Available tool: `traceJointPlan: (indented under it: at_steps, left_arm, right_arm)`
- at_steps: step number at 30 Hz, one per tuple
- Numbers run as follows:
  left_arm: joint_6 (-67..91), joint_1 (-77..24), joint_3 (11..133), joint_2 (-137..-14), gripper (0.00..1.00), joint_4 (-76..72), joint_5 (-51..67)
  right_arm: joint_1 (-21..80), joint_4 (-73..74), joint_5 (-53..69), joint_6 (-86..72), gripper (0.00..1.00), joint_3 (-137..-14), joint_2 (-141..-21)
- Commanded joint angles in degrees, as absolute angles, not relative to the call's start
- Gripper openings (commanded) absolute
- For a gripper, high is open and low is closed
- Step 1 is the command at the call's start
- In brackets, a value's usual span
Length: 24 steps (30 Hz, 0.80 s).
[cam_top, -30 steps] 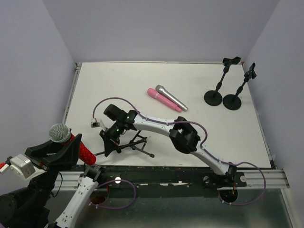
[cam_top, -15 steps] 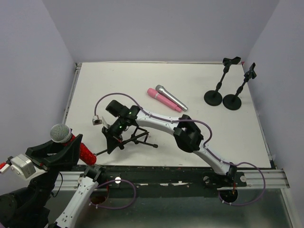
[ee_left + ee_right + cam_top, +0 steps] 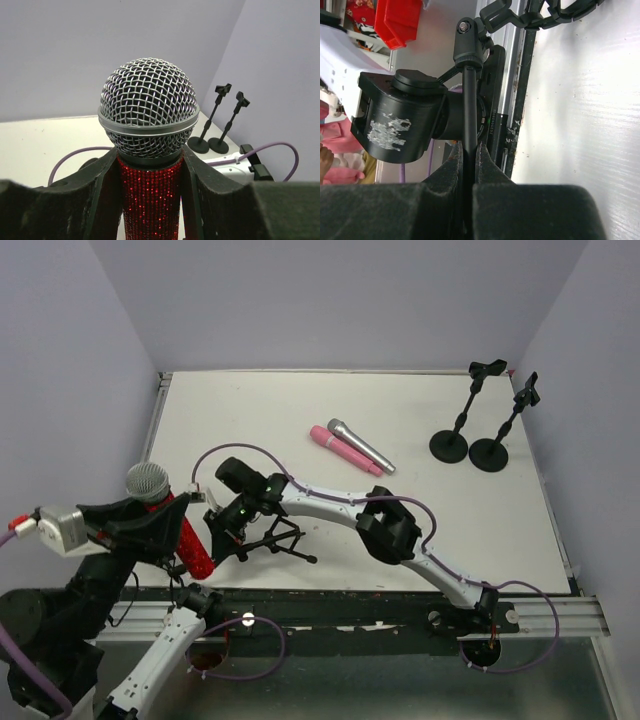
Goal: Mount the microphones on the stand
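Note:
Next, my right gripper lets go of the black tripod stand on the table (image 3: 352,510), in the space between the pink microphone and the table's near edge.
The glittery red microphone (image 3: 190,545) with a silver mesh head (image 3: 148,112) stands upright at the near left, my left gripper (image 3: 150,200) shut on its body. Just to its right, my right gripper (image 3: 226,524) is shut on the thin rod (image 3: 469,115) of a black tripod stand (image 3: 275,540), tilted over the table's near edge. The stand's clip joint (image 3: 467,37) points toward the left arm. A pink microphone (image 3: 338,449) and a silver-grey microphone (image 3: 362,446) lie side by side, touching, at mid-table.
Two black round-base stands (image 3: 450,445) (image 3: 490,453) stand upright at the back right, clips on top, also seen in the left wrist view (image 3: 210,125). The right arm (image 3: 390,525) reaches across the near half of the table. Walls enclose the table on three sides.
My left gripper has carried the red microphone up and to the right, close beside the tripod stand. The right gripper has shifted and turned the stand slightly while still holding it.

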<state>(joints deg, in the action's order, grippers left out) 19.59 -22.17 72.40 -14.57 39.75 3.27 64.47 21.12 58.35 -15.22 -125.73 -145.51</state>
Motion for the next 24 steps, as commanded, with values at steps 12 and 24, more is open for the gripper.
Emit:
traceJointPlan:
  at_steps: [12, 24]
  left_arm:
    - [23.20, -21.97, 88.85, -32.78, 0.00, 49.66, 4.56]
    - [26.63, -21.97, 89.65, -31.47, 0.00, 49.48, 9.05]
  right_arm:
    - [61.52, 12.03, 68.81, -14.60, 0.00, -112.32, -136.93]
    - [70.40, 31.37, 35.02, 4.90, 0.00, -125.68, -140.80]
